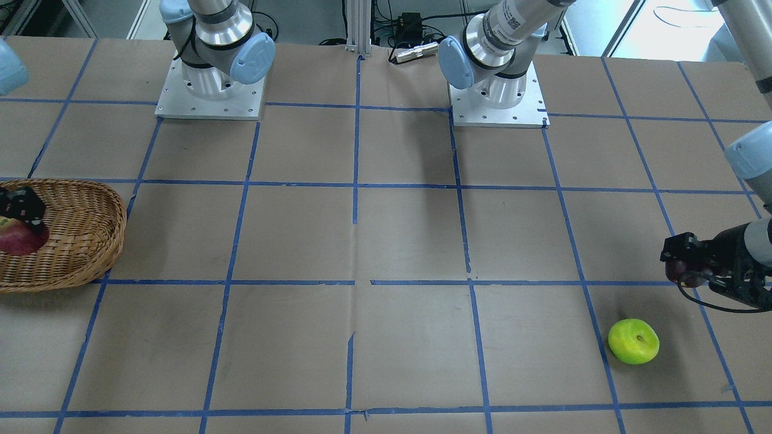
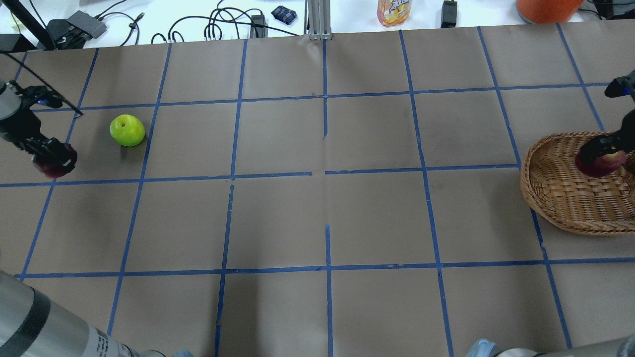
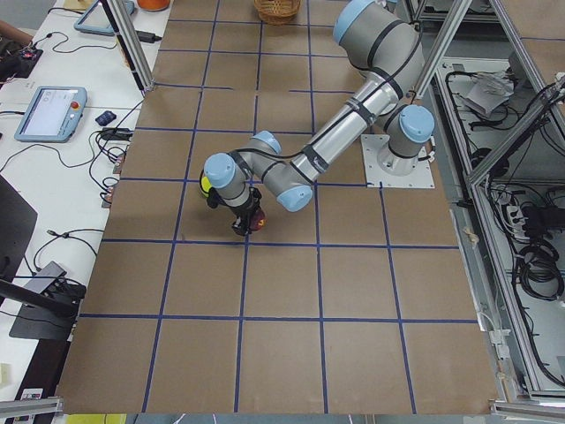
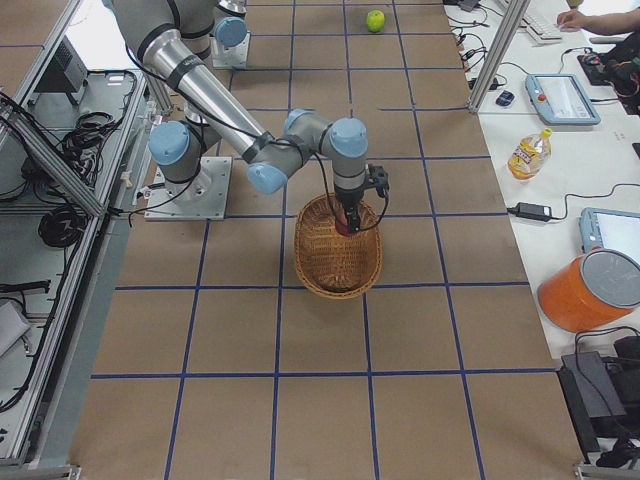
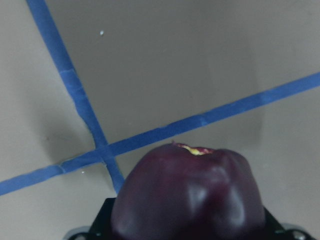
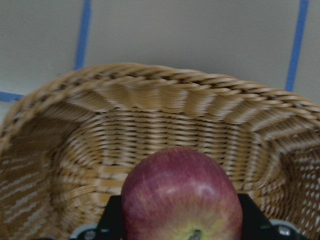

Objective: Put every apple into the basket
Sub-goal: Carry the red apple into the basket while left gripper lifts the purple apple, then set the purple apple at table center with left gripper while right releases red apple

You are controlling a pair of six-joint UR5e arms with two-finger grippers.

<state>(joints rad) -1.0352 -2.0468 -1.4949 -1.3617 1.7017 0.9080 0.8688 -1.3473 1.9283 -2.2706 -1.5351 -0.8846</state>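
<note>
Next, my left gripper lets go of the dark purple-maroon apple in the middle of the table point(image 1: 352, 302), next to the gap in the blue tape line.
My left gripper point(image 2: 52, 161) is shut on the dark purple-maroon apple point(image 5: 189, 197) and holds it above the table at the robot's far left; it also shows in the front view point(image 1: 684, 272). The yellow-green apple point(image 2: 127, 130) lies on the table close by, also seen in the front view point(image 1: 633, 341). My right gripper point(image 2: 603, 151) is shut on the red apple point(image 6: 181, 197) and holds it over the inside of the wicker basket point(image 2: 555, 198). In the front view the red apple point(image 1: 21, 238) hangs just over the basket point(image 1: 84, 241).
Blue tape lines grid the brown table. Both arm bases point(image 1: 211, 90) stand at the robot's edge. A drink bottle point(image 2: 394, 12), cables and an orange container point(image 2: 545, 7) sit beyond the table's far edge.
</note>
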